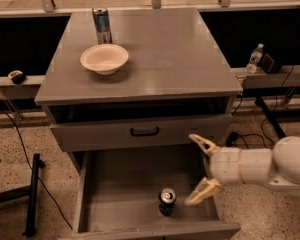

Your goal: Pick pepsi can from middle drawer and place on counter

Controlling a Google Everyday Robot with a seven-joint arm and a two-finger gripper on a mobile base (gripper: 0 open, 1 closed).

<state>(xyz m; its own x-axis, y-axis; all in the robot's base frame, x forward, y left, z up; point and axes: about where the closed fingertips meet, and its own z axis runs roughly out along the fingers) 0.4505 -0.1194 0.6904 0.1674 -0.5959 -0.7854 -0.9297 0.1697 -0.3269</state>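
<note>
My gripper should next move to the pepsi can's sides (167, 202), just under its silver top, and close there inside the open middle drawer.
The pepsi can (167, 201), short and dark with a silver top, stands upright on the floor of the open middle drawer (120, 184), near its front right. My gripper (197, 170) is open and empty. It hangs over the drawer's right side, just right of the can and a little above it. Its lower finger (202, 191) is close to the can but apart from it. The grey counter (160, 54) lies above, behind the drawer.
A white bowl (104, 58) and a taller silver-and-blue can (102, 25) stand on the counter's left rear. A drawer front with a black handle (144, 132) sits above the open drawer. A water bottle (254, 58) stands on a ledge at right. Cables and a stand lie on the floor.
</note>
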